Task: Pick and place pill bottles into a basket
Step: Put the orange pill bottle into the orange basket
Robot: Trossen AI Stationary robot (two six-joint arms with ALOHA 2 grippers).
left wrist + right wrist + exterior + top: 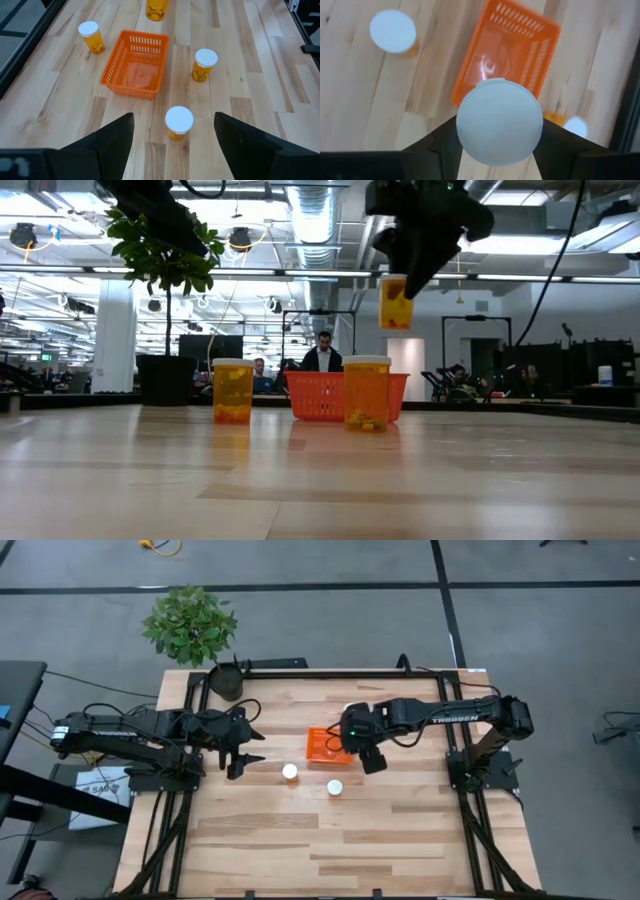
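Note:
Next, I set the pill bottle down inside the orange mesh basket, at its near corner [336, 748] [486, 94] closest to my right gripper.
The orange mesh basket [322, 745] stands on the table's middle and also shows in the left wrist view [134, 65]. My right gripper [368, 758] is above the table by the basket's right side, shut on a pill bottle [396, 302]. Two bottles stand upright on their bases on the near side of the basket [290, 772] [335, 787]. A third stands on the far side [91, 36]. My left gripper [245, 748] is open and empty left of the basket, with the nearest bottle [179, 121] ahead of its fingers. My right gripper pinches the bottle at its white cap end [499, 120] between its two fingers, one on each side. The fingers come from above, pointing down. The orange body [396, 308] hangs upright below them, lifted clear of the table and higher than the basket's rim.
A black pot with a green plant [225, 680] stands at the table's far left corner. Bare wood lies toward the near edge [330, 850]. People and equipment show in the room beyond the table in the low view.

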